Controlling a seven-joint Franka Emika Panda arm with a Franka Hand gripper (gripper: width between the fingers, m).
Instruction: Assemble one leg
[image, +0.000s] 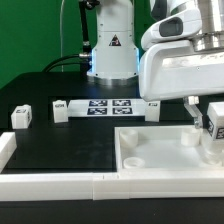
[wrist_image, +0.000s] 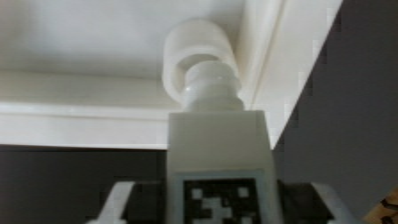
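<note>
Next, I let go of the white leg in the white panel's front corner hole (image: 206, 160) (wrist_image: 205, 73), the one farthest from the marker board.
My gripper (image: 208, 122) is at the exterior view's right, over the large white panel (image: 150, 160). It is shut on a white leg (image: 213, 127) with a black-and-white tag. In the wrist view the leg (wrist_image: 219, 150) stands between my fingers (wrist_image: 125, 200), its tag facing the camera. Its screw tip (wrist_image: 208, 78) points at a round recess (wrist_image: 199, 45) near the panel's edge (wrist_image: 107, 100). Three other legs stand on the black table: one (image: 22, 117) at the far left, one (image: 60, 109) on each side of the marker board.
The marker board (image: 108, 107) lies in the middle of the table. The robot base (image: 112, 45) stands behind it. A white rail (image: 50, 182) runs along the front edge, with a white block (image: 6, 148) at the left.
</note>
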